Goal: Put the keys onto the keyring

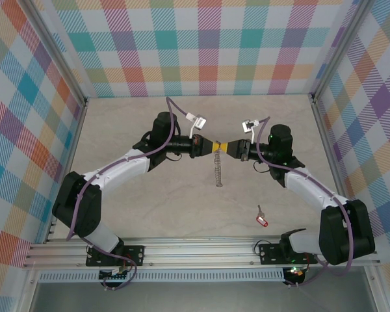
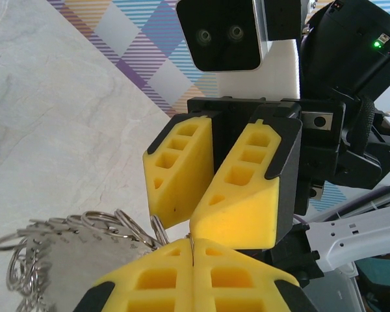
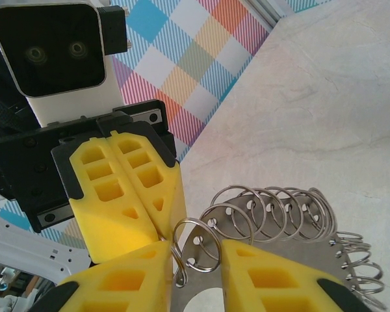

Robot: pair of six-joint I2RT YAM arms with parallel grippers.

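A neighbouring loop fills my right fingertips beside the loop my left gripper pinches; I should open, shift over and close by my left gripper's fingertips (image 3: 167, 240).
The keyring (image 1: 217, 170) hangs above mid-table between my two grippers; it is a grey metal piece fringed with many wire loops (image 3: 292, 227). My left gripper (image 1: 211, 147) is shut, pinching one thin loop between its yellow fingertips (image 2: 192, 244). Facing it, my right gripper (image 1: 226, 148) has its jaws a little apart around a neighbouring loop (image 3: 198, 260). That loop spans nearly the whole gap. A small key (image 1: 262, 220) with a red head lies on the table near the right arm's base, apart from both grippers.
Checked walls enclose the pale tabletop (image 1: 149, 123) on three sides. A metal rail (image 1: 201, 250) carrying both arm bases runs along the near edge. White cameras (image 1: 196, 119) stick up from both wrists.
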